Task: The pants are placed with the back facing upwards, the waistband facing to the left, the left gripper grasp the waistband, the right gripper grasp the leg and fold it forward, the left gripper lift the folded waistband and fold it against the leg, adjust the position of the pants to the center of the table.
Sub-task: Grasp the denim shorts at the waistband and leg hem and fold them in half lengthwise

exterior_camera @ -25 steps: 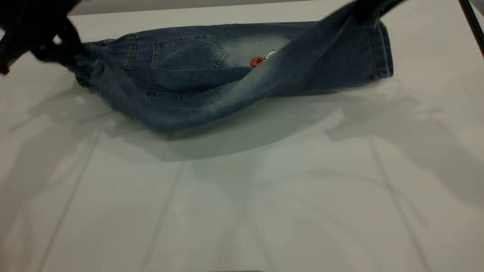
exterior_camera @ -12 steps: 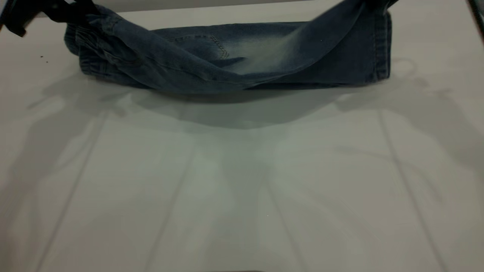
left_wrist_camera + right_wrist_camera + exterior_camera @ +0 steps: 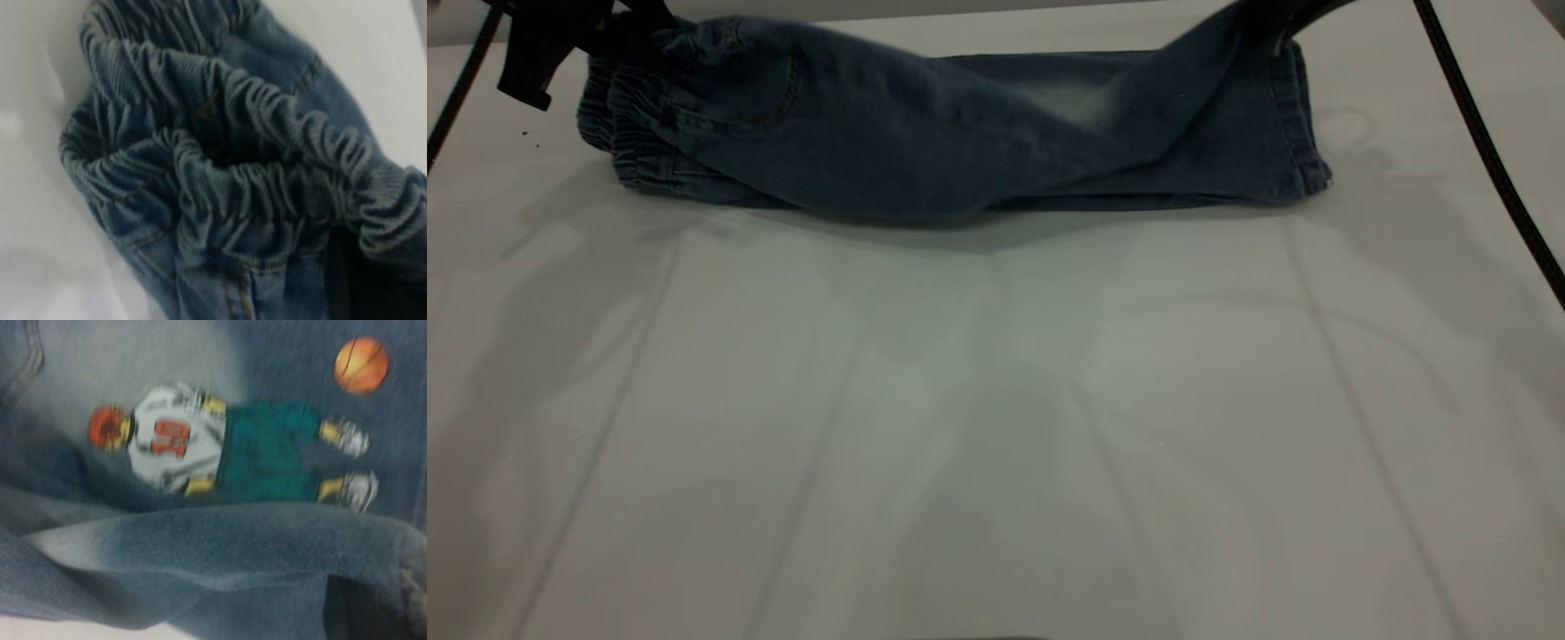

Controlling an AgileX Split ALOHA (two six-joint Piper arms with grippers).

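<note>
My left gripper is going to let go of the waistband of the pants on the far tabletop (image 3: pixel 587 87), close to the small dark specks.
The blue denim pants (image 3: pixel 925 151) lie folded lengthwise along the far side of the table (image 3: pixel 996 427). Their puckered waistband (image 3: pixel 618 147) points left. My left gripper (image 3: pixel 627 22) is at the far left corner, shut on the raised upper layer of the waistband (image 3: pixel 267 167), with a dark finger (image 3: pixel 373 287) under the gathers. My right gripper (image 3: pixel 1272 18) is at the far right, shut on the leg, whose cloth rises to it. In the right wrist view, the basketball-player print (image 3: pixel 227 450) and the orange ball (image 3: pixel 361 365) show beyond a lifted fold, beside a dark finger (image 3: pixel 360 607).
A black cable (image 3: pixel 1485 151) runs down the right side of the table, and another cable (image 3: pixel 458 89) hangs at the far left. Wide bare tabletop stretches from the pants to the near edge.
Both grippers have carried the near half of the pants up and away over the far half. The print and back pocket seen earlier are now covered in the exterior view.
</note>
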